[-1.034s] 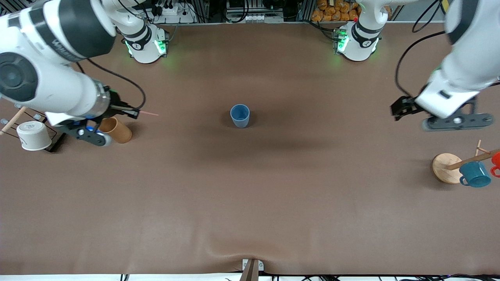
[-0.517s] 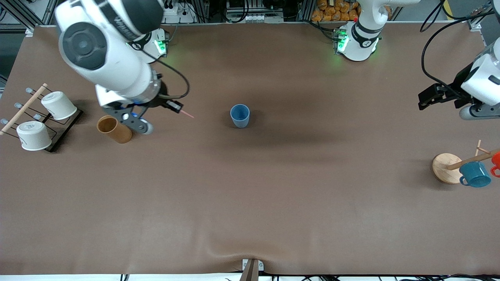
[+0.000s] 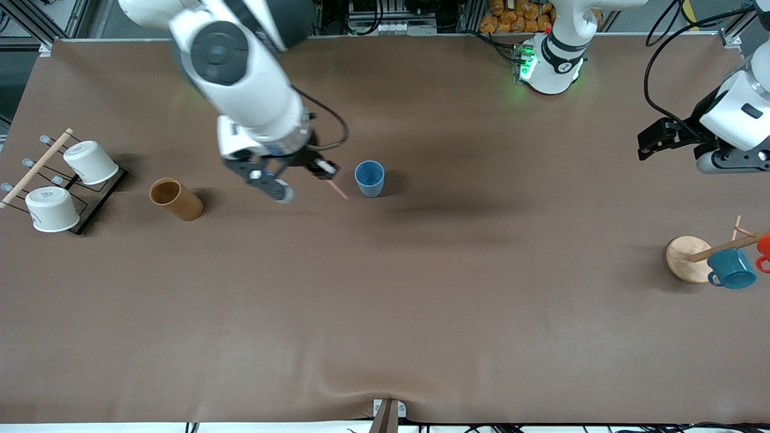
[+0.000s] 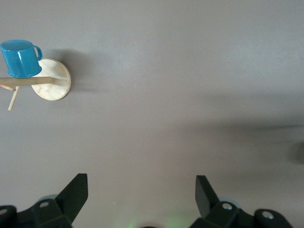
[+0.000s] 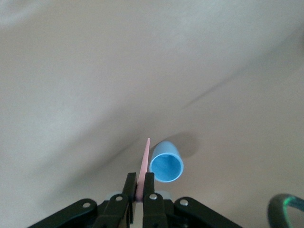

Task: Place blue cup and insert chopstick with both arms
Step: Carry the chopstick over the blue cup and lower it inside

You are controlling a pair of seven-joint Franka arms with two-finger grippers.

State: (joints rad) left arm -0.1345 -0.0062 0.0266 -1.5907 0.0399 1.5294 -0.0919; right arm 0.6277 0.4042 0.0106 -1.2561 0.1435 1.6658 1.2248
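Note:
My right gripper will release the pale-pink chopstick inside the upright light-blue cup [image 3: 369, 174] [image 5: 166, 167], so that it leans on the cup's rim.
The light-blue cup [image 3: 369, 177] stands upright and empty near the middle of the table; it also shows in the right wrist view [image 5: 166, 167]. My right gripper [image 3: 322, 168] is up in the air beside the cup, toward the right arm's end, shut on the thin pale-pink chopstick [image 3: 337, 189]. In the right wrist view the chopstick [image 5: 143, 165] sticks out from between the shut fingers [image 5: 148, 187], its tip close beside the cup's rim. My left gripper [image 3: 652, 141] is open and empty, up over the left arm's end of the table; its fingers [image 4: 76, 192] stand wide apart.
A brown tube cup [image 3: 176, 199] stands upright toward the right arm's end. A rack with two white cups [image 3: 53, 207] stands at that edge. A wooden stand [image 3: 686, 258] with a teal mug [image 3: 731, 269] stands at the left arm's end, also in the left wrist view [image 4: 19, 58].
My right arm has swung from over the brown tube cup toward the blue cup, carrying the chopstick. My left arm drew back toward its end of the table, then held nearly still.

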